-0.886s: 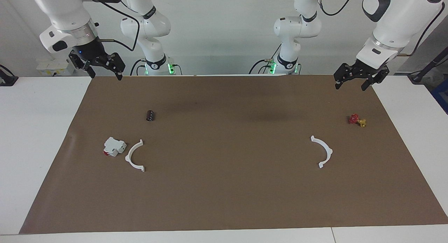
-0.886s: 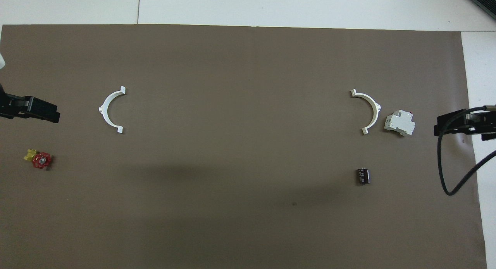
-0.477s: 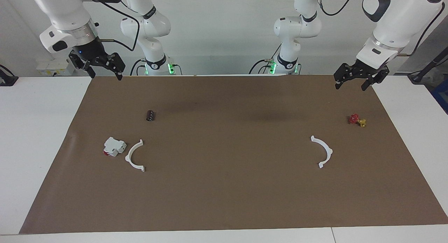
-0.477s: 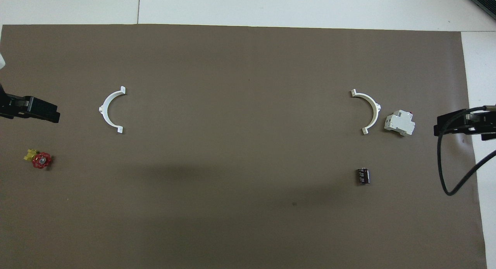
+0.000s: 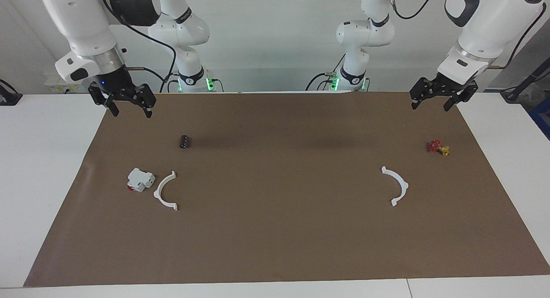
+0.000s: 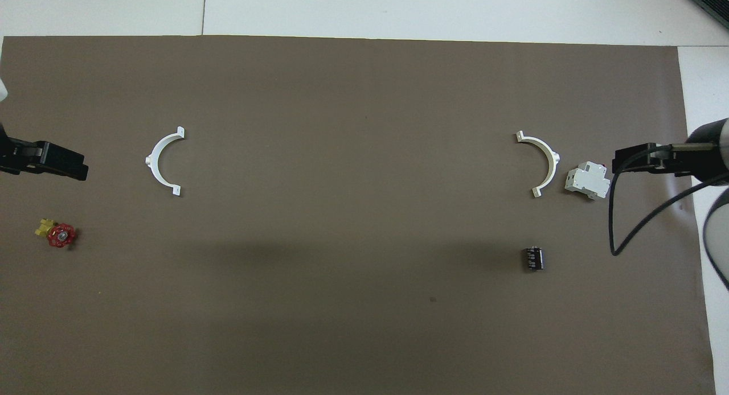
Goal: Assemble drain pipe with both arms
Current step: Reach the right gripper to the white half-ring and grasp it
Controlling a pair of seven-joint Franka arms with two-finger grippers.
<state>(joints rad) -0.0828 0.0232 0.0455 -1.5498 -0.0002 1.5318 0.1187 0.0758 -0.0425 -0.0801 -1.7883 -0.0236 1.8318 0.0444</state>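
I should close my right gripper on the curved middle (image 6: 555, 159) of the white half-ring, which is lying next to the white-and-red block.
Two white half-rings of the drain pipe lie apart on the brown mat. One half-ring (image 5: 157, 191) (image 6: 553, 161) lies toward the right arm's end, beside a white-and-red block. The other half-ring (image 5: 404, 185) (image 6: 150, 160) lies toward the left arm's end. My right gripper (image 5: 131, 113) (image 6: 629, 159) hangs open and empty over the mat's edge, above and beside the block. My left gripper (image 5: 431, 106) (image 6: 62, 166) hangs open and empty over the mat's corner at its own end.
The white-and-red block (image 5: 139, 180) (image 6: 586, 181) nearly touches the first half-ring. A small black cylinder (image 5: 184, 141) (image 6: 533, 259) lies nearer the robots. A red-and-yellow valve (image 5: 437, 147) (image 6: 58, 234) lies near the left gripper. The brown mat (image 5: 275, 246) covers the table.
My right gripper has come down and moved in over the mat's edge toward the block. The left arm and all the parts have not moved.
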